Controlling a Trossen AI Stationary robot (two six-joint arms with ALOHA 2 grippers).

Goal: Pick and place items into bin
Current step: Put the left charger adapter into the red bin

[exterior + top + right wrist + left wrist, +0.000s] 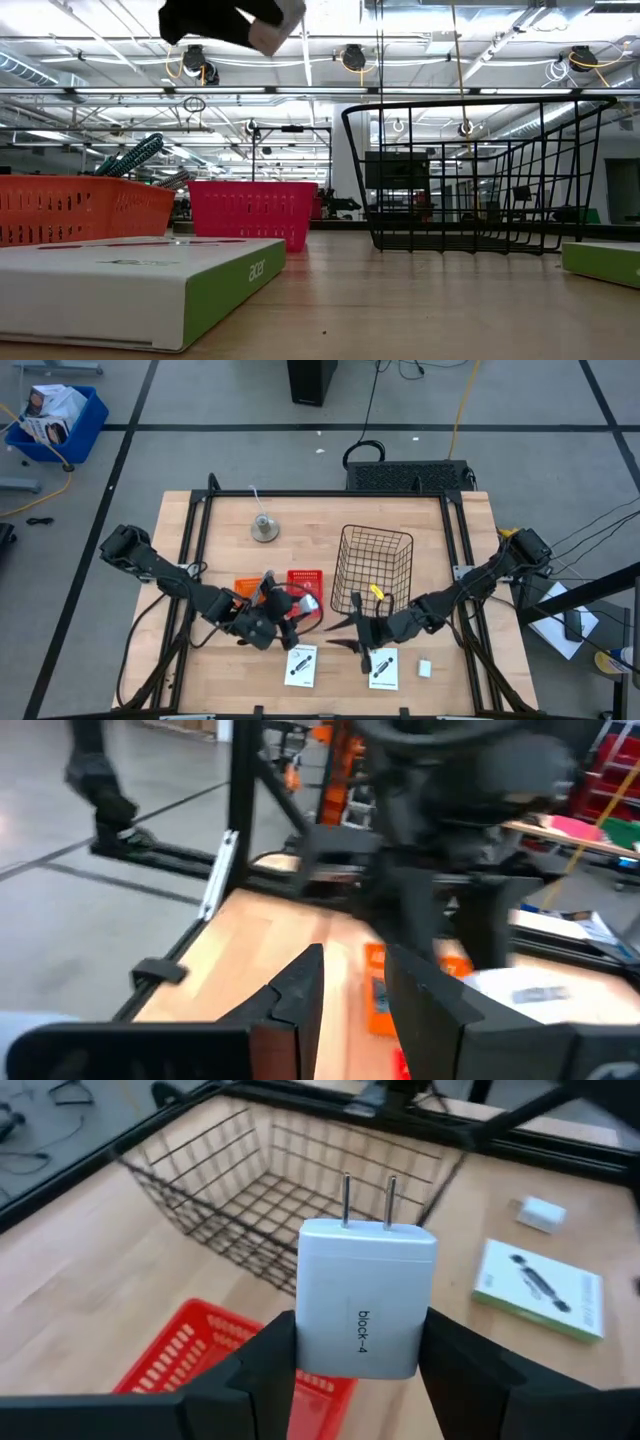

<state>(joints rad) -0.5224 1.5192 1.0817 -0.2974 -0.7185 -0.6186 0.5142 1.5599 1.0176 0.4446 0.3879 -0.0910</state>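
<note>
Next, I release the white plug block with my left gripper in the red bin [311,597] [260,1398], next to the side of the bin that faces the wire basket. The plug block now hovers above the red bin.
My left gripper [360,1370] is shut on a small white plug block [365,1295] and hovers above the red bin [305,582]. The low view shows it high up, block [281,27] in its fingers. My right gripper [350,627] is open and holds nothing, high over the table by the near side of the black wire basket [375,565]. Two flat white-and-green boxes [300,665] [382,670] lie near the table's near edge, and a second white block [425,668] lies right of them. A teal-handled tool [135,155] and a grey one [175,180] stick up out of the orange bin [80,205]. My left gripper pinches the white plug block by its two opposite side faces [305,1330], one finger [265,1370] on each side. Its two metal prongs [368,1198] point away from the wrist, toward the wire basket. The block is lifted clear, above the red bin.
A round grey bell [265,528] stands toward the far side of the table. Something small and yellow [377,592] sits on my right arm; the wire basket is empty. The orange bin [250,588] and the red bin stand side by side left of the basket. A black frame [200,530] borders the tabletop.
</note>
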